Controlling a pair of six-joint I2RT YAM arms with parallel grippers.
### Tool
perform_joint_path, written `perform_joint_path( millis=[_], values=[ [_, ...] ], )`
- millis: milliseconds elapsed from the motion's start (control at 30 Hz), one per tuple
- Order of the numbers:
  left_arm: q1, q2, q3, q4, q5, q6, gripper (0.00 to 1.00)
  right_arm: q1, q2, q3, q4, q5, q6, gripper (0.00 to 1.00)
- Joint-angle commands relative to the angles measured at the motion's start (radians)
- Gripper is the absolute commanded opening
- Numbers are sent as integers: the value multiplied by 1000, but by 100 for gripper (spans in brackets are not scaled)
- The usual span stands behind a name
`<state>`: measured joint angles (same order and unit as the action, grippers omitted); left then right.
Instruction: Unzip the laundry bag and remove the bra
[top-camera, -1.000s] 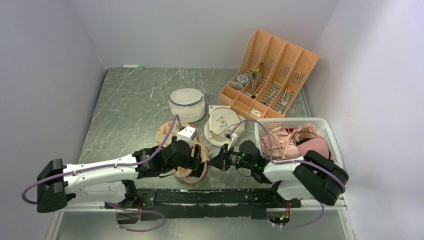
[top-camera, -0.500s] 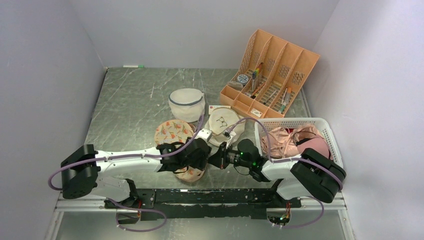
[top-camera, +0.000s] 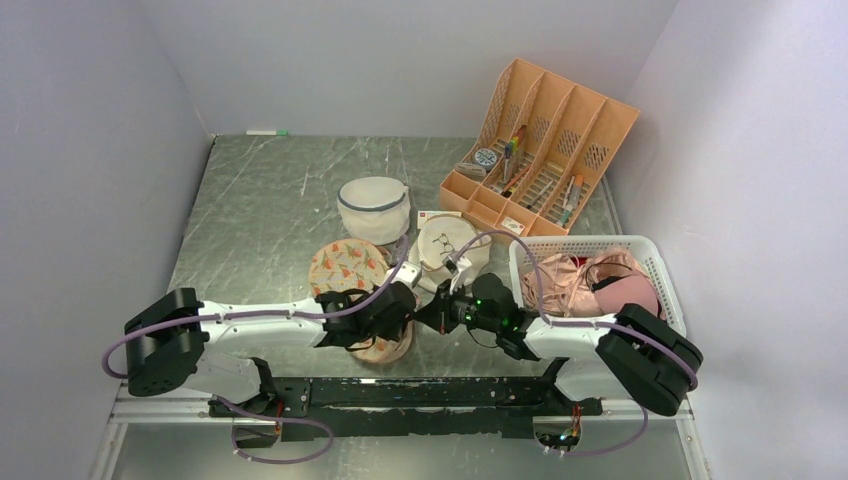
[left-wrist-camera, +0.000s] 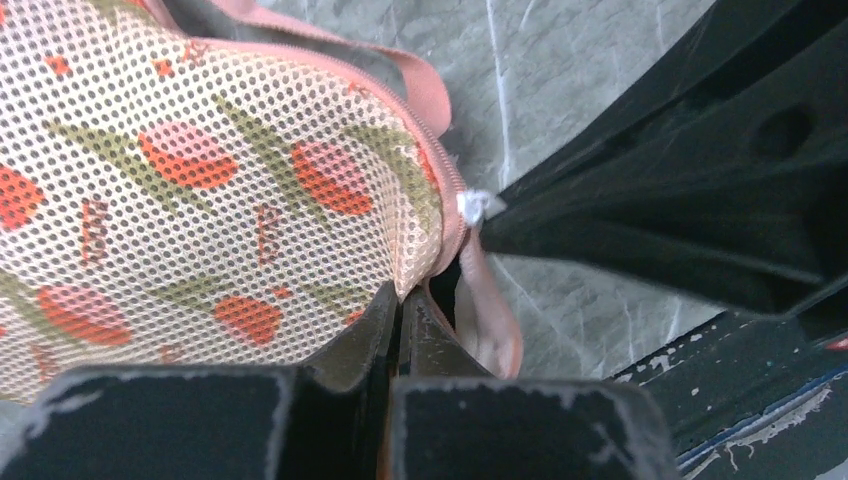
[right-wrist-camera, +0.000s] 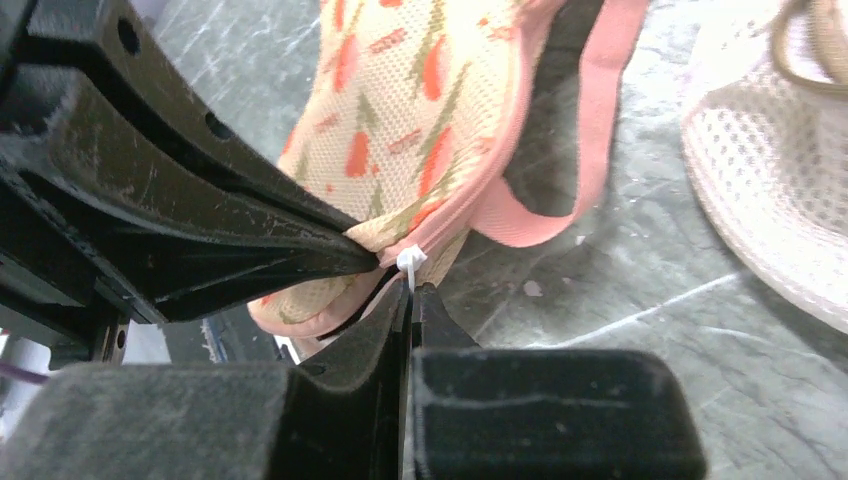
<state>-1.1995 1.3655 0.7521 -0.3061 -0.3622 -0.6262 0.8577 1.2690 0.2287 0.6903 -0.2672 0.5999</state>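
The left gripper pinches a fold of mesh next to the zip, so it should stay shut and hold the bag there while the right gripper pulls the zip pull.
The laundry bag (top-camera: 348, 266) lies at the table's front centre, beige mesh with an orange tulip print and pink zip edging (right-wrist-camera: 590, 130). My left gripper (top-camera: 408, 308) is shut on the bag's fabric edge (left-wrist-camera: 420, 265) just beside the zip end. Opposite it, my right gripper (top-camera: 428, 318) is shut on the small white zip pull (right-wrist-camera: 410, 262). The two sets of fingertips almost touch. In the left wrist view the pull (left-wrist-camera: 472, 205) sits against the right gripper's dark fingers (left-wrist-camera: 650, 200). The zip gapes a little along the pink edging. The bra is hidden.
A round cream bag with a glasses drawing (top-camera: 447, 250) lies just behind the grippers. Behind that sits a white dome mesh bag (top-camera: 373, 208). A white basket (top-camera: 655, 262) of pink garments stands at the right, with an orange desk organiser (top-camera: 540, 150) at the back right.
My left gripper came from over the bag, open, to its right edge and shut on the fabric by the zip end. The right gripper kept its hold on the pull.
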Motion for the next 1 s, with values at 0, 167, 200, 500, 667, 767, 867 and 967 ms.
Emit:
perform_joint_path(
  millis=[0,167,200,500,667,767,867,967],
  values=[
    [-2,-27,-93,21,28,-52,7,-37,-10,56,-64,101,-47,0],
    [-3,-67,-138,33,47,-65,7,-175,56,131,-117,18,-16,0],
    [-2,-67,-135,24,40,-67,7,-190,78,146,-120,-7,-25,0],
    [-3,-85,-71,-55,-4,-51,15,-192,121,145,-78,-129,-69,0],
    [-3,-111,0,-76,1,-26,64,-181,63,103,-62,-185,-40,0],
    [-3,-117,14,-38,20,-30,73,-170,35,88,-68,-205,-37,0],
    [-5,-111,-9,35,36,-26,80,-154,-3,57,-56,-203,-21,0],
    [-5,-78,18,44,32,-10,82,-135,-28,37,-28,-211,15,0]
  ],
)
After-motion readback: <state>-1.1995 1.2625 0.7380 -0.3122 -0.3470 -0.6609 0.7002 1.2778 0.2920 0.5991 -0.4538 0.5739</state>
